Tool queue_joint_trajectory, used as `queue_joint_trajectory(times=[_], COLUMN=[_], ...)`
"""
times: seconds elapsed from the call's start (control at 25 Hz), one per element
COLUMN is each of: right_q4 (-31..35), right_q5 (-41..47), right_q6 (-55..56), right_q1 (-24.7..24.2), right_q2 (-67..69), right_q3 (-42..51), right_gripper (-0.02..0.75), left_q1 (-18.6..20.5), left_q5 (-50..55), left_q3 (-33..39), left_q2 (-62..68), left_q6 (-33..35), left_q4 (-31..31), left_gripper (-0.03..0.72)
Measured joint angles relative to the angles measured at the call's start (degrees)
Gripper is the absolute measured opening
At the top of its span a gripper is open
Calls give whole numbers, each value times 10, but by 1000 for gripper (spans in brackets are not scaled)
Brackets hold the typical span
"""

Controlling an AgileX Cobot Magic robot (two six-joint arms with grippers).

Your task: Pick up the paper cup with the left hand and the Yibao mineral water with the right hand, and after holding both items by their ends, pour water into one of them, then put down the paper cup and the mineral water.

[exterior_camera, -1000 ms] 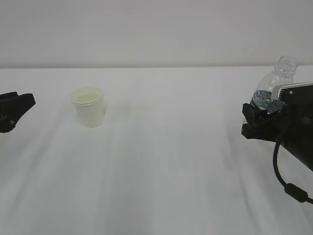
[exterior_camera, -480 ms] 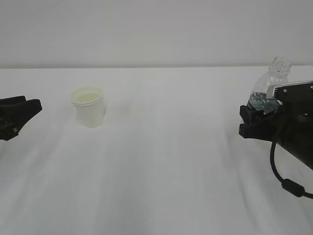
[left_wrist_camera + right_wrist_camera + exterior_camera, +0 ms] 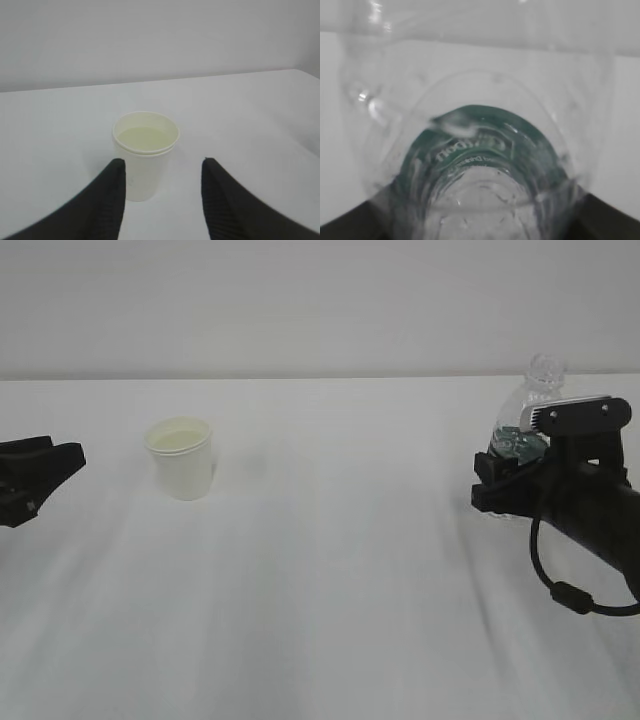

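Observation:
The white cloth (image 3: 488, 537) is still some way below the fingertips of my right gripper. Next, I put the Yibao mineral water down upright there.
The white paper cup (image 3: 181, 458) stands upright on the table, left of centre, its inside pale yellowish. My left gripper (image 3: 62, 468) is open at the far left, a short way from the cup and not touching it. In the left wrist view the cup (image 3: 145, 150) stands just ahead of the open left gripper (image 3: 162, 167), closer to the left finger. My right gripper (image 3: 498, 480) is shut on the lower part of the clear Yibao mineral water (image 3: 528, 410), whose capless neck points up. Seen from the right wrist, the green-labelled bottle (image 3: 480, 150) fills the frame.
A white cloth covers the table (image 3: 330, 580), and a plain pale wall stands behind. The right arm's cable (image 3: 560, 590) hangs in a loop low over the cloth at the right.
The right arm has carried the bottle to the left, toward the middle. The left gripper edged slightly right at first, then stayed still. The cup has not moved.

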Motion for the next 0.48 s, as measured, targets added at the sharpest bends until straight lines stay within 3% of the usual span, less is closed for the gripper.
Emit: queue_joint_trajectory(times=[0.48], right_q4=[-2], right_q5=[-41], right_q6=[10], right_q1=[0], right_q2=[70], right_q3=[-2], right_gripper=[456], left_q1=[0], left_q5=[0], left_q3=[0], left_q2=[0], left_q6=[0], left_q4=[1], left_gripper=[356])
